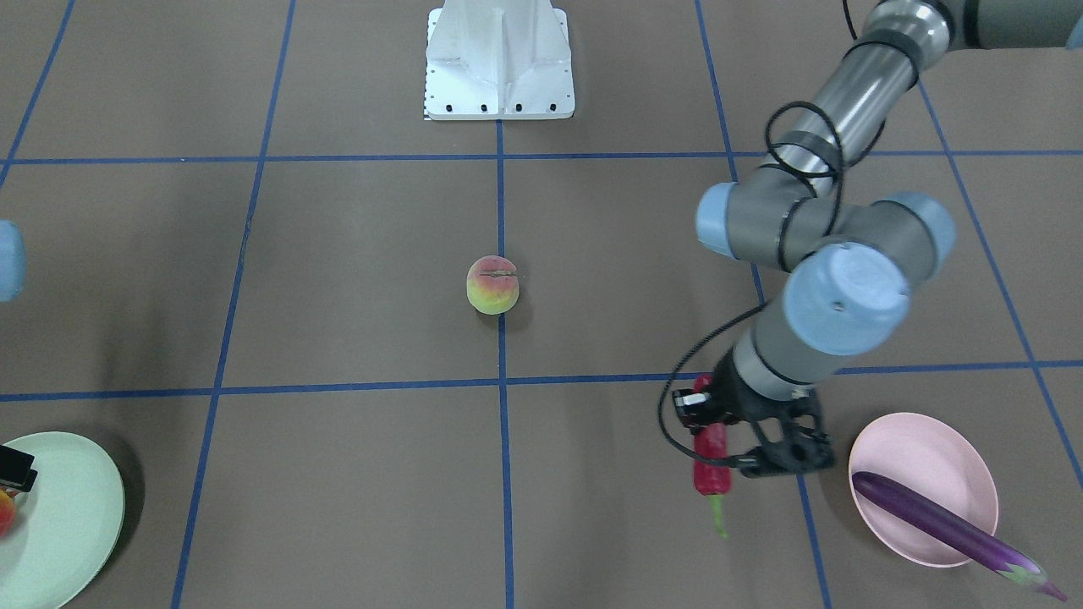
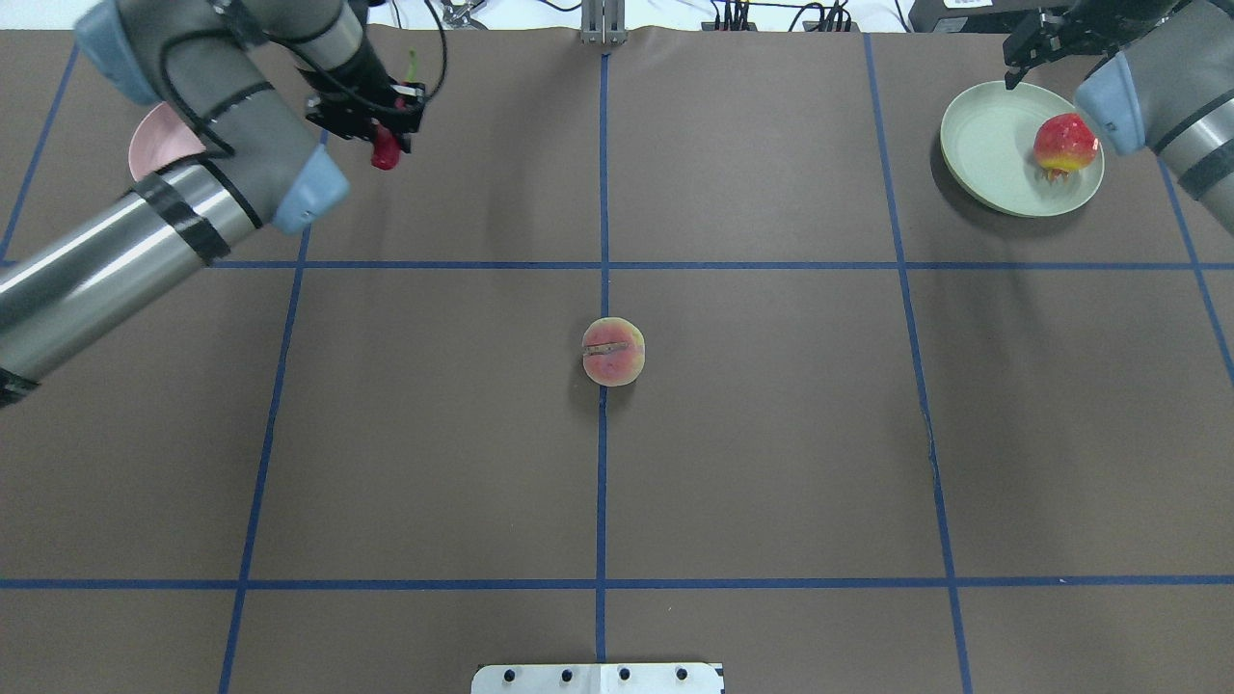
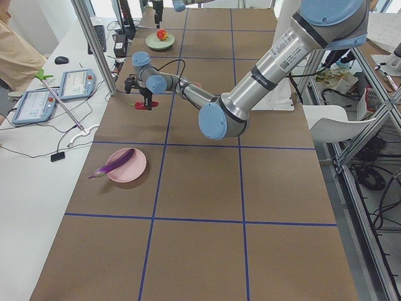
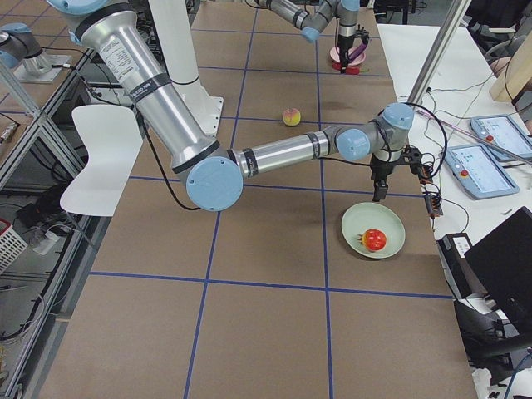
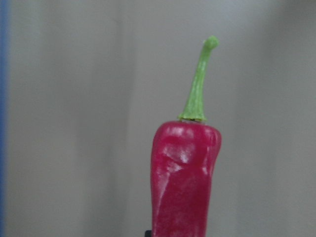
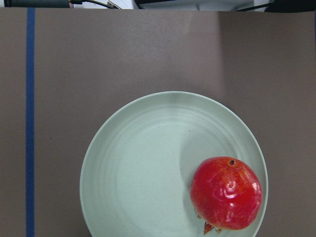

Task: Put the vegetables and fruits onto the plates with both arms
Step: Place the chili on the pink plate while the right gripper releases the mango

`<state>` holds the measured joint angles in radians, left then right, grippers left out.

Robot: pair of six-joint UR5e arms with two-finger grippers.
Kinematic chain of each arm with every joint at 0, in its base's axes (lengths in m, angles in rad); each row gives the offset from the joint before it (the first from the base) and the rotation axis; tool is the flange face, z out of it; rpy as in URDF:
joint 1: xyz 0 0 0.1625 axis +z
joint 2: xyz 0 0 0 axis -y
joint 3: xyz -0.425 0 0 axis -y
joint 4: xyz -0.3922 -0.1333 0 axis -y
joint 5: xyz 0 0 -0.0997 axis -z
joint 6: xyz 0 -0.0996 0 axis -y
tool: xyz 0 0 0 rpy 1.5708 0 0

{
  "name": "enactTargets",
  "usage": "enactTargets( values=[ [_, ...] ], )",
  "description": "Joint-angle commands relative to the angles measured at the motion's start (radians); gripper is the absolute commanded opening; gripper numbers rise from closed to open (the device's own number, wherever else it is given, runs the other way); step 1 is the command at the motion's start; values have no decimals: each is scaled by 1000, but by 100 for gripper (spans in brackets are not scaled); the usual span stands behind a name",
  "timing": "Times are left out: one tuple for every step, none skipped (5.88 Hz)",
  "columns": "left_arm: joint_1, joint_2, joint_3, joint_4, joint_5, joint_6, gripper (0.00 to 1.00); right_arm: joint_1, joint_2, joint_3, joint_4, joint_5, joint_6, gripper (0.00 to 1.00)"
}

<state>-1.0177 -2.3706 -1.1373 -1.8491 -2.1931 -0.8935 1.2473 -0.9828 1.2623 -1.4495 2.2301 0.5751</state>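
Observation:
My left gripper should release the red chili pepper on the pink plate (image 1: 942,472), next to the purple eggplant. The chili is still held above the table.
My left gripper (image 1: 726,461) is shut on the red chili pepper (image 1: 711,475), held above the table just beside the pink plate (image 1: 931,444). The chili fills the left wrist view (image 5: 185,182), green stem pointing away. The purple eggplant (image 1: 939,520) lies across the pink plate, cap over the rim. My right gripper (image 2: 1036,43) hovers open and empty over the far edge of the mint green plate (image 2: 993,145). The red-orange fruit (image 2: 1064,145) rests on that plate, also in the right wrist view (image 6: 226,193). The peach (image 2: 613,351) sits alone at the table's middle.
The white pedestal base (image 1: 499,59) stands at the robot's edge of the table. Blue tape lines (image 2: 603,193) grid the brown table. Operator tablets (image 3: 75,84) and cables lie along the far side beyond the plates.

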Motion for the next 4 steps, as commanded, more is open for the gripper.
enactTargets(
  values=[
    [-150,30,135,2,-11,57,0,-18,-17,63,0,16,52,100],
    [-188,33,219,-4,-7,58,0,-37,-37,113,0,20,99,100],
    [-188,34,278,-9,-2,54,0,-48,-52,153,0,22,130,100],
    [-183,34,313,-7,24,26,0,-52,-69,175,0,22,131,100]
  ],
)
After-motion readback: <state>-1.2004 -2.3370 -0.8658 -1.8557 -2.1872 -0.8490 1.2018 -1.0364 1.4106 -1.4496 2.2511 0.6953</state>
